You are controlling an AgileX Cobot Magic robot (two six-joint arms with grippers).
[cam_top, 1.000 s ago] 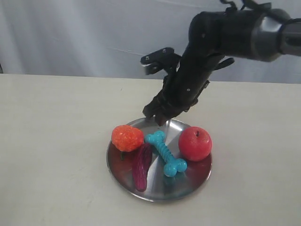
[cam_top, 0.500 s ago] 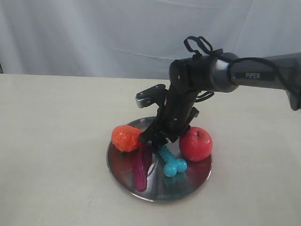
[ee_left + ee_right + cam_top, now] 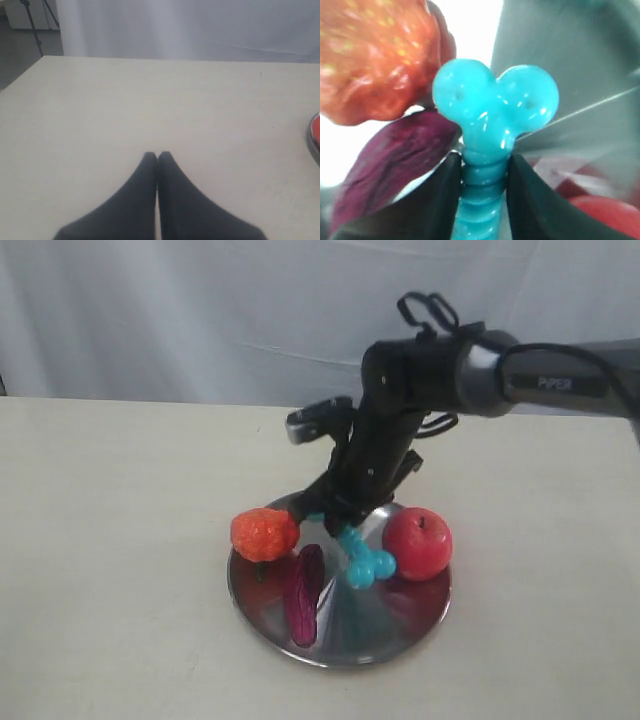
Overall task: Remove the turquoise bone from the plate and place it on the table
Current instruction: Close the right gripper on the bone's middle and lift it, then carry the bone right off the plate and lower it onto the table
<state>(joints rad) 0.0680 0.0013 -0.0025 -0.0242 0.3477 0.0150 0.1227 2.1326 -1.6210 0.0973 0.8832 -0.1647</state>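
Observation:
I should set the turquoise bone, now tilted over the plate's middle, on the table [image 3: 497,572] with my right gripper, just outside the plate's rim beside the red apple.
My right gripper [image 3: 338,520] is shut on the ribbed shaft of the turquoise bone [image 3: 361,560], which hangs tilted over the middle of the steel plate [image 3: 385,625]. In the right wrist view, both black fingers [image 3: 446,186] press the bone's [image 3: 491,107] shaft just behind its knobbed end. Whether that lower end still touches the plate I cannot tell. My left gripper [image 3: 157,155] is shut and holds nothing, low over the cream table [image 3: 150,95], out of the exterior view.
On the plate a red apple [image 3: 418,543] sits right of the bone, an orange-red knobbly fruit [image 3: 264,533] left of it, and a dark purple fruit [image 3: 303,592] in front. The plate's rim [image 3: 315,145] shows in the left wrist view. A white curtain hangs behind the table.
The right gripper came down onto the plate, closed on the bone's shaft and has raised it a little, tilting it. The orange-red fruit shifted slightly left.

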